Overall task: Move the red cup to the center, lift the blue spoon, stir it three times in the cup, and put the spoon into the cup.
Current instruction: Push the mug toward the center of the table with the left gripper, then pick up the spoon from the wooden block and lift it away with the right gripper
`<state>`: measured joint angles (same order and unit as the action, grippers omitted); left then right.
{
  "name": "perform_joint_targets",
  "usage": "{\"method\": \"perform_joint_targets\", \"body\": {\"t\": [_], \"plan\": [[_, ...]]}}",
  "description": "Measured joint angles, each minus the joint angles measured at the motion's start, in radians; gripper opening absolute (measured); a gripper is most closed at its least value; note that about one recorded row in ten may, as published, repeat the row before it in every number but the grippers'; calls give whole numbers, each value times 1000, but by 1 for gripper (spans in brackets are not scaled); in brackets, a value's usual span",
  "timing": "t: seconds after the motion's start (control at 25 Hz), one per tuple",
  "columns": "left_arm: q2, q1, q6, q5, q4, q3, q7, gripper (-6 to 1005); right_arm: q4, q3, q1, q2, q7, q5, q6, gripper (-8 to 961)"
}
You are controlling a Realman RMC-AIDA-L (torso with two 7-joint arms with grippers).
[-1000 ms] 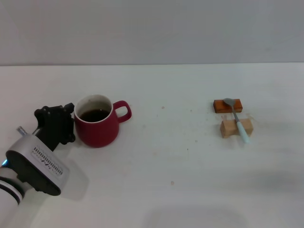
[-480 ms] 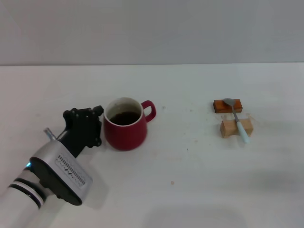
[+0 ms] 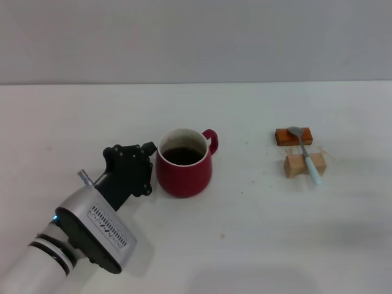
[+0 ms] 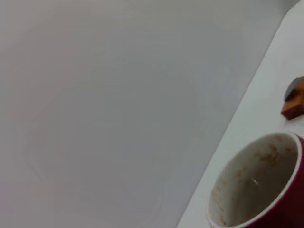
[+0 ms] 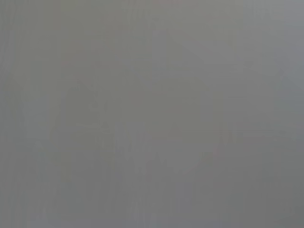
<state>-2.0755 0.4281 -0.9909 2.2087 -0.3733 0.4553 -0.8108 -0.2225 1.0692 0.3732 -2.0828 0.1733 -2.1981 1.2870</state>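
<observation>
Next, I will push the red cup, now upright on the table, across the white table to a spot (image 3: 212, 191) behind the small brown speck with my left gripper.
The red cup (image 3: 184, 174) stands upright on the white table (image 3: 245, 233), left of the middle, with dark liquid inside and its handle pointing to the far right. My left gripper (image 3: 149, 169) is pressed against the cup's left side. The left wrist view shows the red cup (image 4: 266, 190) close up, its speckled inner wall and rim. The blue spoon (image 3: 308, 156) lies at the right across two small blocks, with its metal bowl on the far block. My right gripper is out of view.
An orange block (image 3: 294, 136) and a tan wooden block (image 3: 297, 165) hold the spoon up at the right. The orange block (image 4: 293, 102) also shows in the left wrist view. A grey wall runs behind the table.
My left gripper and the red cup have moved together to the right, toward the table's middle. The spoon and blocks have not moved.
</observation>
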Motion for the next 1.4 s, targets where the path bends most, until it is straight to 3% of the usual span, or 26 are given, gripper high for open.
{"method": "perform_joint_targets", "body": {"t": [0.84,1.08,1.12,1.16,1.28,1.32,1.4], "plan": [[-3,-8,48,-5,-93,-68,21,1,0,-2,-3,-1,0,-6,0,810],[-1,-25,37,-9,-87,55,111,1,-1,-5,-3,-3,0,-9,-8,810],[3,-42,17,-8,-79,182,223,1,-1,-5,-3,-4,0,-9,-12,810],[5,-48,7,-9,-71,239,278,1,-1,-5,-4,-5,0,-9,-15,810],[5,-52,0,-9,-64,281,321,1,-8,-5,-8,-6,0,-9,-23,810],[7,-66,-21,-10,-37,410,456,1,-29,-5,-20,-8,0,-7,-40,810],[9,-73,-37,-9,-24,455,517,1,-45,-5,-30,-8,0,-5,-50,810]]}}
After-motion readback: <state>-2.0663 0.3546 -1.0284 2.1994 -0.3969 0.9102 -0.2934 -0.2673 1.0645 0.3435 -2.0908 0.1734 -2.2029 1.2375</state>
